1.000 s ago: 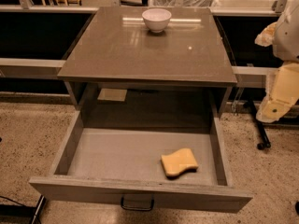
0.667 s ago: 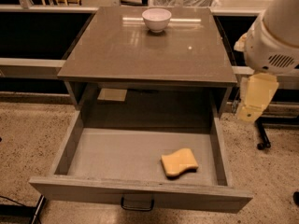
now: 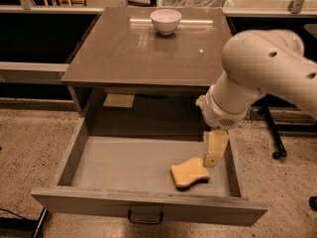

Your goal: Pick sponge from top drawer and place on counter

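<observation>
Next, the gripper moves to the sponge's middle [image 3: 190, 172], inside the open top drawer, and closes there.
The yellow-orange sponge [image 3: 188, 173] lies on the floor of the open top drawer [image 3: 124, 162], near its front right corner. The drawer's grey front panel has a dark pull handle [image 3: 145, 216]. My cream gripper [image 3: 214, 150] hangs from the white arm down into the drawer, right above the sponge's right end. The grey-brown counter [image 3: 143, 51] lies above and behind the drawer.
A white bowl [image 3: 166, 21] stands at the back middle of the counter. A pale flat sheet [image 3: 119, 100] lies in the recess under the counter. A chair base with castors [image 3: 277, 145] stands on the speckled floor to the right.
My arm has swung in from the right side of the cabinet, over and down into the drawer, to just above the sponge. The sponge and the bowl have not moved.
</observation>
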Motion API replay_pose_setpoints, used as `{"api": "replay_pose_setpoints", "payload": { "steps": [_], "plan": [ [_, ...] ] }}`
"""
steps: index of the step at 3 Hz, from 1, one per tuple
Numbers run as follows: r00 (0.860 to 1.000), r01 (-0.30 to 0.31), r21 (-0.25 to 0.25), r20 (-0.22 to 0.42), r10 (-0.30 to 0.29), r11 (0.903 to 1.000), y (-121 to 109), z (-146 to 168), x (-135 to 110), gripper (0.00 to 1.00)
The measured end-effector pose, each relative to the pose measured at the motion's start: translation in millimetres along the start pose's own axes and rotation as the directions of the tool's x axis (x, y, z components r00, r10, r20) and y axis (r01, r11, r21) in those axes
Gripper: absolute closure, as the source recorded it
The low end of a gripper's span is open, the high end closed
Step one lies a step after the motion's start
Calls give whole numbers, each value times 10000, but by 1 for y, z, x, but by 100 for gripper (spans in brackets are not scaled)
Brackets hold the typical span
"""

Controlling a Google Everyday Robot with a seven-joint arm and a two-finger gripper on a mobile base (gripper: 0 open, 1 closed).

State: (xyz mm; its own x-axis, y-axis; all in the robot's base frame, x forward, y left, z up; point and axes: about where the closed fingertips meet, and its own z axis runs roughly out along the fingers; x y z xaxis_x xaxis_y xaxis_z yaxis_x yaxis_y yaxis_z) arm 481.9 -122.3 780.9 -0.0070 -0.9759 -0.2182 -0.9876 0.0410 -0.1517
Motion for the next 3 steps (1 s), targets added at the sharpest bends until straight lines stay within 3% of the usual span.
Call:
{"api": "replay_pose_setpoints", "payload": {
  "steps": [1, 2, 3],
  "plan": [
    [9980, 574, 92, 243, -576, 9983, -3, 3, -4, 0],
    [9980, 603, 63, 173, -604, 9982, -2, 5, -5, 0],
    [9962, 866, -208, 50, -865, 9960, -2, 41, -1, 0]
  ]
}}
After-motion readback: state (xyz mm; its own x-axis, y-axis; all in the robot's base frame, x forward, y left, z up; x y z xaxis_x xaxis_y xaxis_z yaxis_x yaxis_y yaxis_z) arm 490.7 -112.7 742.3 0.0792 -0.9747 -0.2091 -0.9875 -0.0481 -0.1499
